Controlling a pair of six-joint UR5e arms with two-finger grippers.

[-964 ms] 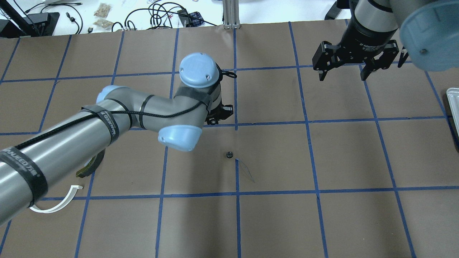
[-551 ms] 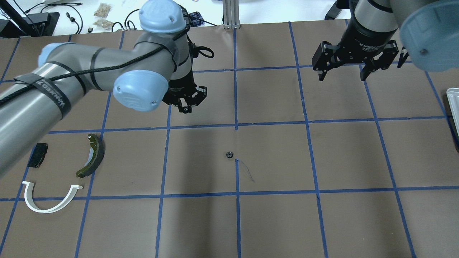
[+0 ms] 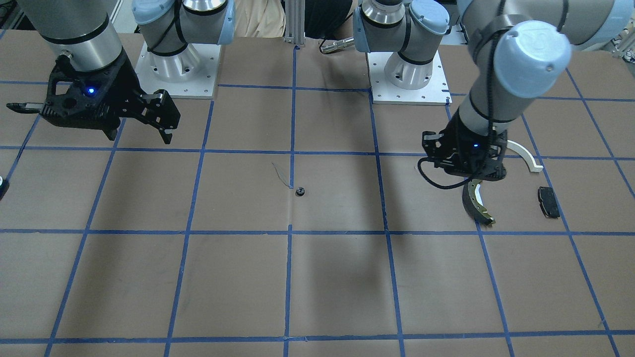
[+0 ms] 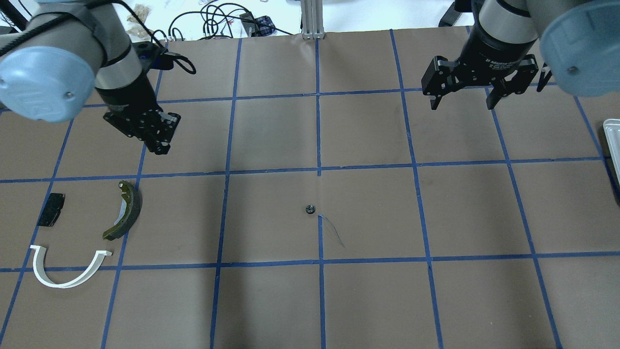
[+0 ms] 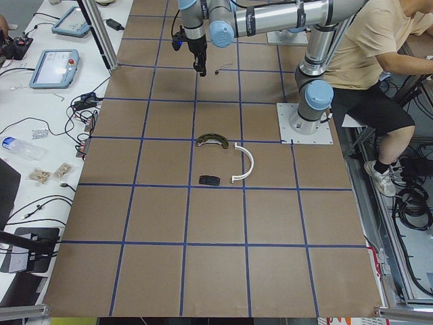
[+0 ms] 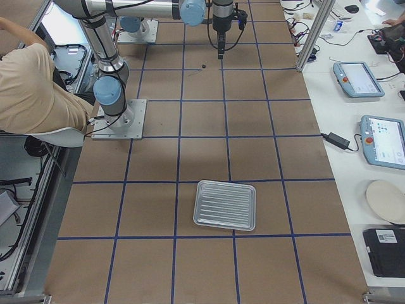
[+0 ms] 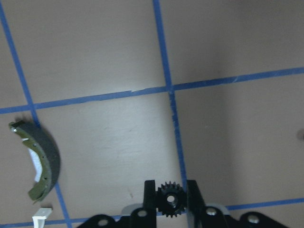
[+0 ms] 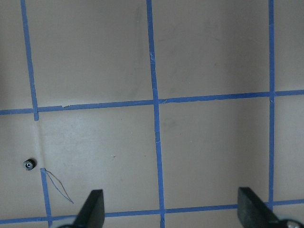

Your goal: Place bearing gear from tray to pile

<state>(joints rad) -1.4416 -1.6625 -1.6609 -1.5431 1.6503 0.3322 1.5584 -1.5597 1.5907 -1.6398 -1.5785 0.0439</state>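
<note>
I will use my left gripper to set the bearing gear, now hanging above the table to the right of the pile, down between the brake shoe and the black pad (image 3: 496, 184) (image 7: 7, 191), nearer to the brake shoe.
My left gripper (image 7: 171, 197) is shut on a small black toothed bearing gear (image 7: 170, 200), seen pinched between the fingers in the left wrist view. In the overhead view the left gripper (image 4: 160, 145) hangs above the table to the right of the pile. The pile holds a dark brake shoe with an olive edge (image 4: 125, 209), a small black pad (image 4: 51, 209) and a white half-ring arch (image 4: 68, 275). The brake shoe also shows in the left wrist view (image 7: 45, 161). My right gripper (image 4: 462, 104) is open and empty at the far right. The silver tray (image 6: 224, 204) lies at the table's right end.
A tiny dark round part (image 4: 310, 209) lies on the table's centre line beside a loose thin thread. The tray's corner (image 4: 611, 140) shows at the overhead view's right edge. Brown paper with a blue tape grid covers the table. Cables lie beyond the far edge.
My left arm has swung from the table's middle to the left, toward the pile, and uncovered the pile's parts. The right arm has not moved.
</note>
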